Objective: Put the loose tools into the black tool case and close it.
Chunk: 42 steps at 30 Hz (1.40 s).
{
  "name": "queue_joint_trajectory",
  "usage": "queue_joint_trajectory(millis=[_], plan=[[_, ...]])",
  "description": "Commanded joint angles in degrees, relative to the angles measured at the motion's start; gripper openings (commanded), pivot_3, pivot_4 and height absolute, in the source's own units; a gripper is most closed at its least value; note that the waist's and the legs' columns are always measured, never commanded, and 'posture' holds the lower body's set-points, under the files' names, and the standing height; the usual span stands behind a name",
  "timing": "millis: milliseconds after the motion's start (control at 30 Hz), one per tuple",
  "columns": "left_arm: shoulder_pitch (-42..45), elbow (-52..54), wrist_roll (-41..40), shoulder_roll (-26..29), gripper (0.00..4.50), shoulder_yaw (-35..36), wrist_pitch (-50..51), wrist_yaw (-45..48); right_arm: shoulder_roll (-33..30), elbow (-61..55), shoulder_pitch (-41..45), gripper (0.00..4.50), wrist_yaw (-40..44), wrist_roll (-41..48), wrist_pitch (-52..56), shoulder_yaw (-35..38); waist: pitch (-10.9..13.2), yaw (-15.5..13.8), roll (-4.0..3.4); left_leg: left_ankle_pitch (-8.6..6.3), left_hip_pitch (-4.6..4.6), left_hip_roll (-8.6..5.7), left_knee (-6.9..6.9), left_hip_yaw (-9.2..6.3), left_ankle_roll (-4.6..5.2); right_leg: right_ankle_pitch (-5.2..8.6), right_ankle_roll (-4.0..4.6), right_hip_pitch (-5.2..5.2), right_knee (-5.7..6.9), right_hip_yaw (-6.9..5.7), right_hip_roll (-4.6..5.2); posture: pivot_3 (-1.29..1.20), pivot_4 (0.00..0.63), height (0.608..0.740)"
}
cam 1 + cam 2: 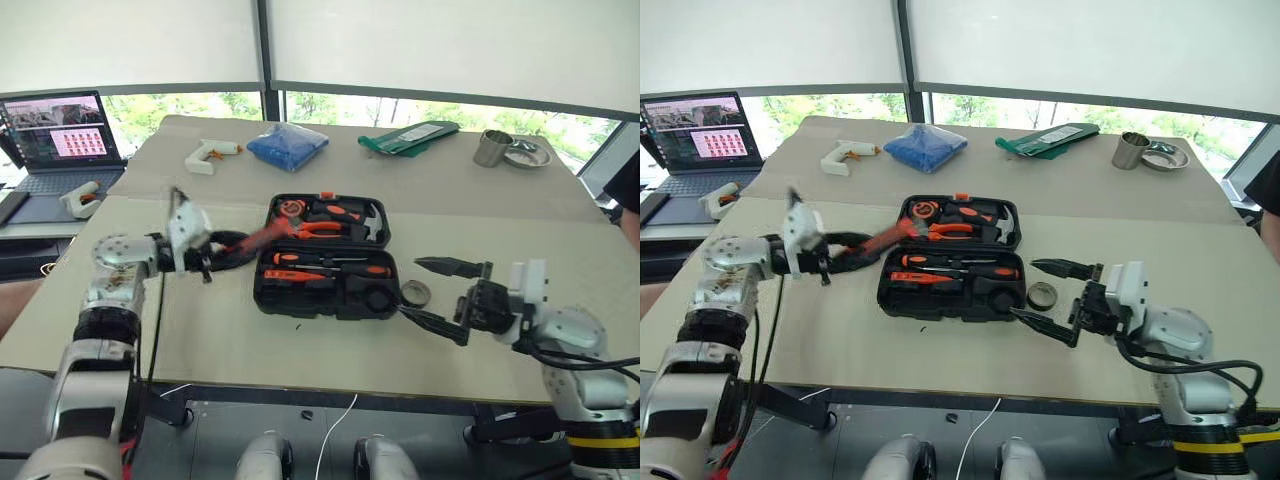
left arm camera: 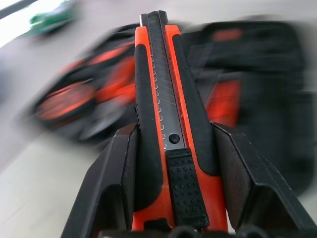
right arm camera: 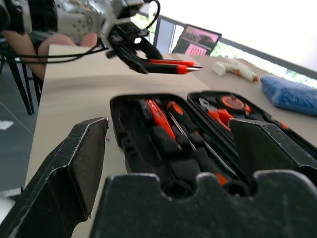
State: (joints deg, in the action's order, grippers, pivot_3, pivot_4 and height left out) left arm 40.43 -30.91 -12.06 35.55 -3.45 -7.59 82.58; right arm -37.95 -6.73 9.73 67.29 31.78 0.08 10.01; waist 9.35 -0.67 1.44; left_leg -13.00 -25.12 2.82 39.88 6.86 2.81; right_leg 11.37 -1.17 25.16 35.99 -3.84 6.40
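Observation:
Next, my left gripper lets go of the utility knife in the slot (image 1: pixel 314 297) (image 2: pixel 270 96) along the near edge of the black tool case.
The black tool case (image 1: pixel 268 290) lies open in the middle of the table, lid half toward the far side. Two slim screwdrivers (image 1: pixel 330 268) rest in its near half, with pliers and a tape measure in the lid. My left gripper (image 1: pixel 232 247) hovers just left of the case, shut on the orange-and-black utility knife (image 1: pixel 268 233), whose tip points at the lid half. The knife (image 2: pixel 161 124) sits between both fingers. A small grey tape roll (image 1: pixel 416 293) lies on the table against the case's right side. My right gripper (image 1: pixel 409 287) is open there, its fingertips in the air above the table with nothing between them.
Along the far side lie a white glue gun (image 1: pixel 210 153), a blue bag (image 1: pixel 287 143), a green packet (image 1: pixel 410 137), a metal cup (image 1: pixel 492 147) and a dish (image 1: pixel 528 154). A laptop (image 1: pixel 60 130) and another glue gun (image 1: pixel 80 198) sit at the left.

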Motion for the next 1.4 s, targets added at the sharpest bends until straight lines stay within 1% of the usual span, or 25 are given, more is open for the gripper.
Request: queue_joint_trajectory(millis=[33, 133, 233, 367, 433, 500, 767, 900, 1033, 1067, 1133, 1200, 1233, 1267, 1400], plan=[[0.5, 7.9, 3.2, -1.4, 1.77, -4.4, 1.7, -1.7, -1.4, 0.9, 0.7, 4.50, 1.9, 0.1, -1.7, 1.6, 0.0, 0.0, 0.01, 0.02, 0.01, 0.00, 0.00, -0.02, -0.01, 0.00, 0.00, 0.00, 0.01, 0.00, -0.03, 0.00, 0.150, 0.739], [1.9, 8.4, 8.1, -3.6, 1.77, -8.0, 4.4, -6.6, -1.2, 1.1, 1.1, 4.50, 1.8, -0.1, -1.7, 1.1, 0.0, 0.0, 0.01, 0.11, 0.03, 0.00, 0.03, -0.06, -0.01, -0.01, -0.02, -0.02, 0.03, 0.00, -0.04, 0.00, 0.150, 0.739], [2.3, 8.7, 9.3, -4.1, 1.77, -10.0, 4.3, -6.3, -0.9, 0.4, 0.7, 4.50, 1.5, -0.1, -1.5, 0.7, 0.0, 0.3, 0.01, 0.13, 0.04, 0.02, 0.06, -0.09, 0.00, 0.14, -0.31, -0.02, 0.05, 0.04, -0.06, 0.00, 0.150, 0.739], [3.4, 6.6, 12.2, -3.8, 1.77, -12.1, 2.3, -6.7, -0.8, -0.2, 0.0, 4.50, 1.1, 0.0, -1.4, 0.7, 0.0, 0.0, 0.01, 0.13, 0.05, 0.01, 0.04, -0.11, 0.00, 0.06, -0.17, -0.01, 0.06, 0.05, -0.07, 0.00, 0.150, 0.739], [3.8, 5.8, 12.5, -3.8, 1.77, -12.5, 1.5, -6.2, -0.8, -0.4, -0.2, 4.50, 1.0, 0.0, -1.4, 0.8, 0.0, 0.0, 0.01, 0.13, 0.05, 0.00, 0.05, -0.10, 0.01, -0.03, -0.03, -0.03, 0.04, 0.05, -0.06, 0.00, 0.150, 0.739], [4.7, 4.7, 13.1, -3.9, 1.77, -13.0, -0.2, -6.1, -0.8, -0.6, -0.4, 4.50, 0.7, 0.1, -1.3, 1.0, 0.0, 0.0, 0.01, 0.12, 0.05, -0.01, 0.05, -0.10, 0.02, -0.03, -0.03, -0.03, 0.03, 0.05, -0.05, 0.00, 0.150, 0.739], [7.4, 2.2, 12.7, -5.7, 1.77, -14.2, -1.0, -3.6, -1.0, -0.8, -0.8, 4.50, 0.1, 0.1, -1.2, 1.2, 0.0, 0.0, 0.01, 0.12, 0.04, 0.00, 0.05, -0.10, 0.02, -0.02, -0.04, -0.03, 0.03, 0.05, -0.05, 0.00, 0.150, 0.739], [8.1, 1.3, 13.9, -4.7, 1.77, -15.5, -0.4, -1.5, -1.1, -0.7, -0.7, 4.50, -0.1, 0.0, -1.2, 1.1, 0.0, 0.0, 0.01, 0.12, 0.04, 0.00, 0.05, -0.11, 0.02, -0.02, -0.04, -0.03, 0.03, 0.05, -0.06, 0.00, 0.150, 0.739], [8.0, 0.9, 14.6, -4.1, 1.77, -15.3, 1.4, -2.0, -1.0, -0.3, -0.3, 4.50, -0.3, -0.3, -1.4, 0.9, 0.0, 0.1, 0.01, 0.12, 0.05, 0.00, 0.05, -0.11, 0.02, -0.02, -0.03, -0.03, 0.04, 0.05, -0.06, 0.00, 0.150, 0.739], [8.1, 0.7, 14.7, -4.0, 2.57, -15.4, 0.7, -1.8, -0.9, -0.2, -0.2, 4.50, -0.3, -0.3, -1.4, 0.9, 0.0, 0.0, 0.01, 0.12, 0.05, 0.00, 0.05, -0.11, 0.02, -0.02, -0.03, -0.03, 0.04, 0.05, -0.06, 0.00, 0.150, 0.739], [8.0, 0.7, 14.5, -4.1, 3.02, -15.3, 0.8, -1.7, -0.8, 0.1, 0.1, 4.50, -0.3, -0.5, -1.5, 0.6, 0.0, 0.0, 0.01, 0.12, 0.05, 0.00, 0.05, -0.11, 0.02, -0.02, -0.04, -0.03, 0.04, 0.05, -0.06, 0.00, 0.150, 0.739], [8.1, 0.8, 14.2, -4.2, 3.80, -15.2, 1.1, -1.7, -0.6, 0.4, 0.3, 4.50, -0.3, -0.6, -1.6, 0.4, 0.0, 0.0, 0.01, 0.11, 0.05, 0.00, 0.05, -0.11, 0.03, -0.02, -0.03, -0.03, 0.03, 0.05, -0.06, 0.00, 0.150, 0.739], [8.0, 1.1, 13.6, -4.2, 4.07, -15.2, 1.2, -0.9, -0.5, 0.6, 0.5, 4.50, -0.2, -0.7, -1.6, 0.3, 0.0, 0.0, 0.01, 0.11, 0.05, -0.01, 0.05, -0.11, 0.04, -0.02, -0.04, -0.04, 0.03, 0.06, -0.06, 0.00, 0.150, 0.739], [8.0, 1.3, 13.2, -4.1, 4.46, -15.1, 1.4, -0.3, -0.4, 0.7, 0.6, 4.50, -0.2, -0.8, -1.6, 0.2, 0.0, 0.1, 0.01, 0.11, 0.05, 0.00, 0.05, -0.11, 0.04, -0.02, -0.04, -0.04, 0.03, 0.05, -0.06, 0.00, 0.150, 0.739], [8.4, 0.7, 10.0, -5.6, 4.46, -12.0, -1.1, -1.5, 0.0, 1.2, 1.1, 4.50, 0.0, -1.1, -1.6, 0.1, 0.0, 0.0, 0.01, 0.10, 0.05, 0.00, 0.04, -0.11, 0.04, -0.02, -0.04, -0.04, 0.03, 0.05, -0.06, 0.00, 0.150, 0.739]])
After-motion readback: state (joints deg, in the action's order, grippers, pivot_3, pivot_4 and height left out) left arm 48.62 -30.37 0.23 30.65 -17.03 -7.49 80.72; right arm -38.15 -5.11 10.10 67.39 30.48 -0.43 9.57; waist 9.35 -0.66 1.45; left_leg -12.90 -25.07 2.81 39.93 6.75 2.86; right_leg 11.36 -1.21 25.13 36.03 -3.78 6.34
